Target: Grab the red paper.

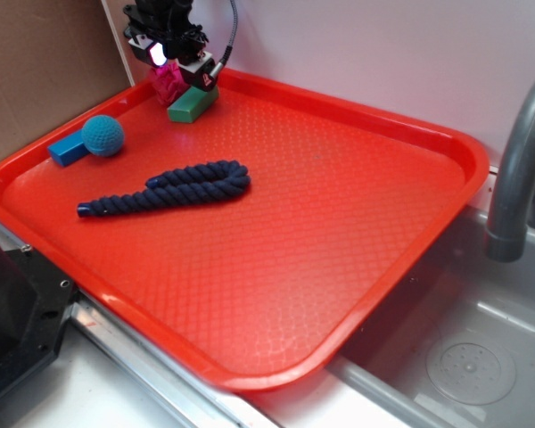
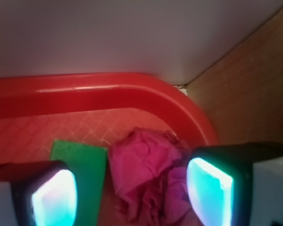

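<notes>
The green block is between my gripper's fingers next to the pink paper, so next I move toward the tray's rim and close on the paper's far end (image 2: 147,141).
The red paper (image 1: 168,85) is a crumpled crimson-pink wad in the far left corner of the orange-red tray (image 1: 339,223). From the wrist camera the red paper (image 2: 148,174) lies between my two glowing pads, the left pad (image 2: 54,197) and the right pad (image 2: 209,190). My gripper (image 1: 174,61) hangs over the wad, and the gripper (image 2: 132,195) is open, with the right pad close to the paper and the left pad apart from it, over the green block (image 2: 82,165).
A green block (image 1: 193,103) lies right beside the paper. A teal ball (image 1: 102,135) and a blue block (image 1: 67,149) sit at the tray's left edge, a dark blue rope (image 1: 169,189) mid-tray. The tray rim (image 2: 108,89) and cardboard wall (image 2: 254,94) are close behind. A sink and grey faucet (image 1: 517,169) lie right.
</notes>
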Controlling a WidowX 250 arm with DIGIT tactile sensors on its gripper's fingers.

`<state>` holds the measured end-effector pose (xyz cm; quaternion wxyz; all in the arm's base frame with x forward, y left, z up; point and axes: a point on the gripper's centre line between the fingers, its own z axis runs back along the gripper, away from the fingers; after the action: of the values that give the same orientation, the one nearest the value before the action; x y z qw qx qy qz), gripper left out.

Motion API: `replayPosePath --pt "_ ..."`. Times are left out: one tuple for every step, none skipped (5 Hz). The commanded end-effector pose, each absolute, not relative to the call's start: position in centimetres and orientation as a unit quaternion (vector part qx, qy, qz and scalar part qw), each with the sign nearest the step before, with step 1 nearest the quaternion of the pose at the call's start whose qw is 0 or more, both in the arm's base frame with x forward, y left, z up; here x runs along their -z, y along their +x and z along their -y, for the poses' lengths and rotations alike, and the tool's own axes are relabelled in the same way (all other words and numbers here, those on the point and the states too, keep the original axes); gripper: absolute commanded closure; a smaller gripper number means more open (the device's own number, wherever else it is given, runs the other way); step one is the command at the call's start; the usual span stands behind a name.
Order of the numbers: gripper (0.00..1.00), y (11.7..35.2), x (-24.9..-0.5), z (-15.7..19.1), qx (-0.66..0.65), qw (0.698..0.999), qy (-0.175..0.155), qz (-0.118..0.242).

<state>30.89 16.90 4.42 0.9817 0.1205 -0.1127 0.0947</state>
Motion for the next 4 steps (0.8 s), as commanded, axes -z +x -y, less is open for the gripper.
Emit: replayPosePath --pt "0.0 31.5 -4.3 -17.5 -0.084 0.982 0.122 0.115" --pt "0.0 31.6 -3.7 -17.6 -0.084 0.983 0.125 0.106" --pt "0.0 31.6 -3.7 -18.2 -0.091 0.983 0.124 0.103" --pt "0.0 31.8 -3.2 -19.0 -0.096 0.983 0.124 0.094"
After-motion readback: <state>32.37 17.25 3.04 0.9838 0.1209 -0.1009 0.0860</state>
